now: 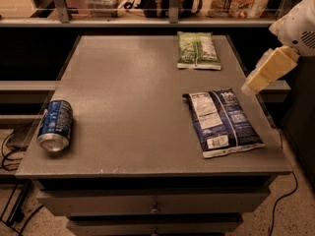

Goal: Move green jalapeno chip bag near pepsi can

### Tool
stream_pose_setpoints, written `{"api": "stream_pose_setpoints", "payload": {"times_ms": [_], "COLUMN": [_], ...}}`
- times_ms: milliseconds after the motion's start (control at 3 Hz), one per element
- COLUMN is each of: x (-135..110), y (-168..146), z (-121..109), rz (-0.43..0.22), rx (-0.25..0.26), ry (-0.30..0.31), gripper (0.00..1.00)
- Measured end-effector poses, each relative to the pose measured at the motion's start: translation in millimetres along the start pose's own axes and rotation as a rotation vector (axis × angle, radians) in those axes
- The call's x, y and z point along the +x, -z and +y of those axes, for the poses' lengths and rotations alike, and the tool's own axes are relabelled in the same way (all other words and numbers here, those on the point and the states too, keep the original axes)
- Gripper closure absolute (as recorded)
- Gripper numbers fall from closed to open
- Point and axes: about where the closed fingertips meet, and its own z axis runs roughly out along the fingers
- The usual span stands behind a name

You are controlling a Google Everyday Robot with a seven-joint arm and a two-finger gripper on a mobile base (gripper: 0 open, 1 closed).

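Observation:
The green jalapeno chip bag's side [208, 50] faces away from the pepsi can. My gripper goes to that side next and closes there.
The green jalapeno chip bag [198, 50] lies flat at the far right of the grey table [128, 102]. The pepsi can [54, 125] lies on its side near the table's front left corner, silver top toward the front. My gripper [268, 71] hangs at the right edge of the view, beyond the table's right side, right of and nearer than the green bag, above and right of the dark-blue bag. It holds nothing that I can see.
A larger dark-blue chip bag [221, 121] lies flat at the front right of the table. A shelf with a rail [147, 18] and items runs behind the table. Cables [10, 151] lie on the floor at the left.

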Motion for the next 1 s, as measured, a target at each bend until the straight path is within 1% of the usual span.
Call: {"api": "stream_pose_setpoints", "payload": {"times_ms": [333, 1000], "x": [-2, -25], "y": [-8, -66], "z": [0, -27], "rz": [-0.017, -0.16], "rx": [-0.007, -0.043], "ry": [-0.02, -0.111], "gripper": [0.0, 0.0]}}
